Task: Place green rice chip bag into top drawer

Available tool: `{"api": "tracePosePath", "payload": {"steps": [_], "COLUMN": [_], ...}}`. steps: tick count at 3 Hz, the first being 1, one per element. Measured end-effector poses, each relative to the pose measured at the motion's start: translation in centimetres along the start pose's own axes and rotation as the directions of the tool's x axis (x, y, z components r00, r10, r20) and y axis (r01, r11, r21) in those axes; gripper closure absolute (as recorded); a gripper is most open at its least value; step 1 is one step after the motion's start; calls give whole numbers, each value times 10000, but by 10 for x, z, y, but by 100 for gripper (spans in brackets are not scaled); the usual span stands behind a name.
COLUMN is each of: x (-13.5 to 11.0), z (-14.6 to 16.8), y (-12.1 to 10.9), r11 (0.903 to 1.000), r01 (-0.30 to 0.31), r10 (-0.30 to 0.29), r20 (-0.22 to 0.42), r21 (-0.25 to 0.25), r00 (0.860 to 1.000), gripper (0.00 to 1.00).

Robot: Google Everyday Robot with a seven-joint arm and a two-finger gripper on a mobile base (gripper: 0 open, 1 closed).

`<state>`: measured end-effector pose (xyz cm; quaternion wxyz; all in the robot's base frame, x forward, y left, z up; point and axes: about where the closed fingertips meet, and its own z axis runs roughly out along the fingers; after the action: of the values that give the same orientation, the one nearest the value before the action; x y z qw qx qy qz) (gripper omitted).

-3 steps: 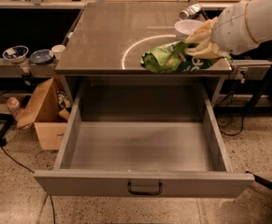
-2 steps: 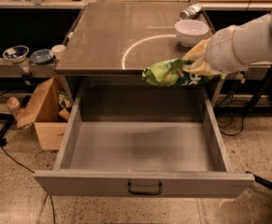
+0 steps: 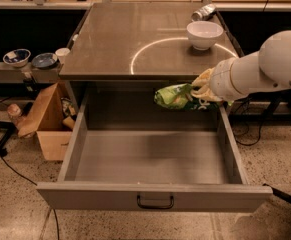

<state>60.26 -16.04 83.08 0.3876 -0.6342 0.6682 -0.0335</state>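
Note:
The robot's gripper will release the green rice chip bag on the back part of the drawer's grey bottom (image 3: 182,131). The bag is still hanging above the open drawer.
The green rice chip bag (image 3: 174,96) hangs in the air over the back right part of the open top drawer (image 3: 150,159), just in front of the counter's front edge. My gripper (image 3: 201,91) is shut on the bag's right end, with the white arm coming in from the right. The drawer is pulled fully out; its grey floor is bare and its front panel carries a small dark wire handle (image 3: 155,202). The bag is above the drawer, not touching its floor or walls.
A white bowl (image 3: 204,34) and a silver can (image 3: 203,12) stand at the counter's (image 3: 135,39) back right. A cardboard box (image 3: 47,121) sits on the floor left of the drawer. Bowls and a cup (image 3: 62,53) rest on a low shelf at the left.
My gripper has carried the bag off the counter's front edge, forward and down, so it now hangs over the open drawer. The white bowl is now uncovered.

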Motion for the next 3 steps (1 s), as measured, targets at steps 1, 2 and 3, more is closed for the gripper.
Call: {"api": "tracePosePath", "payload": {"steps": [1,2,3], "x": [12,20,27], "z": [21,33,44], "y": [7,16,26], "r11": [9995,9983,9959], "r01": [-298,-570,-852], "r10": [298,567,846], "r20": [-130,-182,-210], "r21": [-43,-143,-311], "r00": [9995,9982,9962], "gripper": [100,100,100]}}
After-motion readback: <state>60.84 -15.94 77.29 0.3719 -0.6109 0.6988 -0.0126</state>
